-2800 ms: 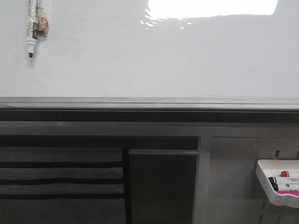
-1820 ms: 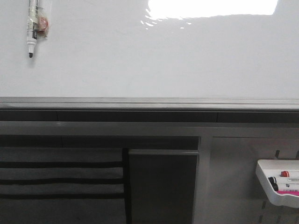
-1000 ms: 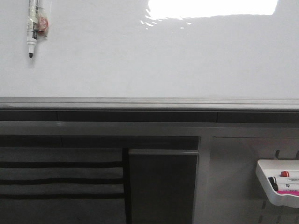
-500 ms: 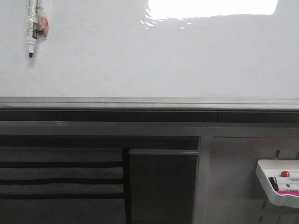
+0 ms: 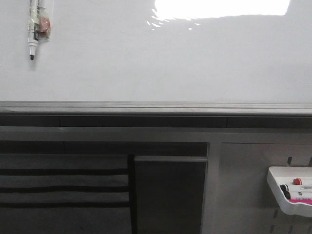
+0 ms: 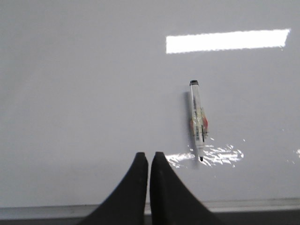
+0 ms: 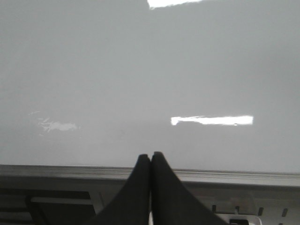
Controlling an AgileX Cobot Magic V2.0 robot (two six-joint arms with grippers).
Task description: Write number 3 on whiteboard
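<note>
The marker is stuck to the whiteboard. My left gripper needs to close on its lower body (image 5: 33,38) (image 6: 199,137), just above its black tip.
The whiteboard (image 5: 161,58) fills the upper half of the front view, glossy white with light glare, and bears no mark; the number 3 is not visible on it. A marker (image 5: 34,27) with a black tip pointing down sticks to the board at its upper left. In the left wrist view the same marker (image 6: 197,121) lies ahead and to one side of my left gripper (image 6: 148,155), which is shut and holds nothing. My right gripper (image 7: 151,155) is shut and empty too, facing the whiteboard (image 7: 140,70) near its grey rail (image 7: 70,171). Neither gripper shows in the front view.
A grey metal rail (image 5: 156,107) runs along the board's lower edge. Below it are dark panels and a grey cabinet (image 5: 168,195). A small white marker tray (image 5: 287,192) with red and black markers hangs at the lower right.
</note>
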